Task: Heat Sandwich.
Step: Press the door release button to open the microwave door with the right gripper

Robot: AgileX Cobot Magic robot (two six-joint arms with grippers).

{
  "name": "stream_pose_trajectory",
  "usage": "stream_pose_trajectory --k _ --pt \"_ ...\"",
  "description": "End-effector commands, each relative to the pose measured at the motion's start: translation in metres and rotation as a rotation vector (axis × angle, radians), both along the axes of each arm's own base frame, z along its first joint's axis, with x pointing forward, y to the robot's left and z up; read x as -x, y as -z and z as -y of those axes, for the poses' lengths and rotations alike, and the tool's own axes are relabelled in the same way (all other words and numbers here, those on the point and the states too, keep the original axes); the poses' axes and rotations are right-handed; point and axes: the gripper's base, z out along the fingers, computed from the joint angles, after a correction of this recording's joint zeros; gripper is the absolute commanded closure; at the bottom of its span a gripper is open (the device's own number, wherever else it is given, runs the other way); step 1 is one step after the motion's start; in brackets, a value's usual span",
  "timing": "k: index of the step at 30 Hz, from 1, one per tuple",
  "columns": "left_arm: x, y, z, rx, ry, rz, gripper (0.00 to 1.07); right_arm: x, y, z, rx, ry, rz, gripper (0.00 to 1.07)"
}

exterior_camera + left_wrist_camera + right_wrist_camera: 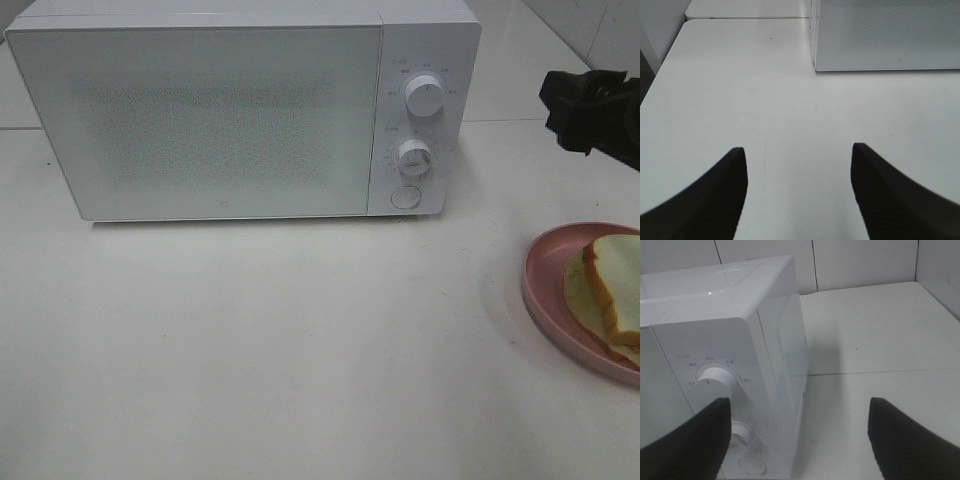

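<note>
The robot's right gripper needs to next close and go to the round button (406,197) (752,465) below the knobs on the microwave's control panel to press it.
The sandwich (614,288), white bread with a tan crust over a pale yellow layer, lies on a round pink plate (548,296) at the table's right edge, partly cut off by the frame. The white microwave (200,110) stands at the back with its door closed. My right gripper (799,400) is open and empty, held up beside the microwave's control panel (715,385). Its black arm (592,112) shows above and behind the plate. Low over bare table to the left of the microwave (885,35), my left gripper (799,148) is open and empty.
The control panel carries two white knobs (425,95) (412,157) and a round button (405,197). White tabletop (280,350) stretches in front of the microwave. A tiled wall (865,262) stands behind the table.
</note>
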Motion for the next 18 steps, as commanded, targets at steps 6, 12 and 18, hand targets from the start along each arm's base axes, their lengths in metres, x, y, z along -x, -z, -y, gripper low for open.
stream_pose_trajectory --k 6,12,18 --pt "0.002 0.0 0.0 0.006 -0.001 0.021 0.48 0.006 0.024 -0.025 0.043 -0.006 -0.005 0.33" --pt "0.002 0.0 0.0 0.006 -0.001 0.021 0.48 0.007 0.036 -0.044 0.064 -0.038 -0.028 0.33" --pt "0.002 0.0 0.0 0.006 -0.001 0.021 0.48 0.01 0.052 -0.059 0.068 -0.037 -0.059 0.33"
